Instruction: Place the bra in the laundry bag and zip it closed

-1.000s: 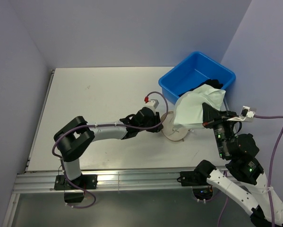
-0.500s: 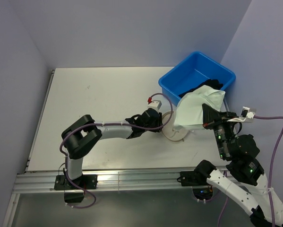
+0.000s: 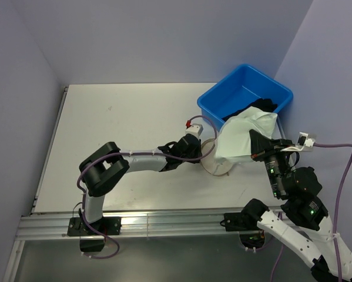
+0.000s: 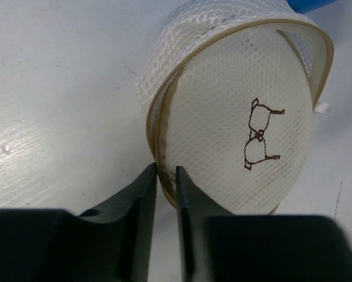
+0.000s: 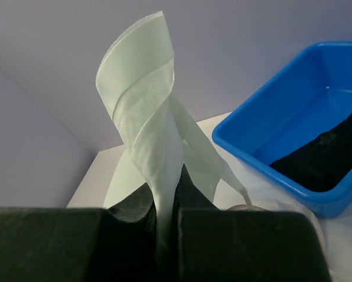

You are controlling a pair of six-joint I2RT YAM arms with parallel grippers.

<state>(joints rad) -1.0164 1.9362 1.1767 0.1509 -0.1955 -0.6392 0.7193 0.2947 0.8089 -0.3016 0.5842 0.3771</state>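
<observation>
The marked lid is covering most of the laundry bag's opening, so I should use my left gripper to take the lid's tan edge [image 4: 163,132] and fold it open before the bra goes in.
The laundry bag [image 3: 218,167], a round whitish mesh disc with a tan zip rim and a small dark bra mark, lies on the table beside the blue bin. In the left wrist view the laundry bag [image 4: 240,129] stands tilted with its rim partly gaping. My left gripper [image 3: 199,154] [image 4: 166,171] is shut on the bag's tan rim at its left edge. My right gripper [image 3: 255,147] [image 5: 166,197] is shut on a pale white-green cloth held above the bag's right side.
A blue plastic bin [image 3: 223,94] [image 5: 264,154] stands at the back right against the wall, with black clothing [image 3: 255,108] [image 5: 331,154] in it. The table [image 3: 117,129] stretches left of the bag. Purple walls close in behind and on both sides.
My left gripper has moved a little to the right along the bag's rim. My right gripper has shifted the cloth slightly left, toward the bag.
</observation>
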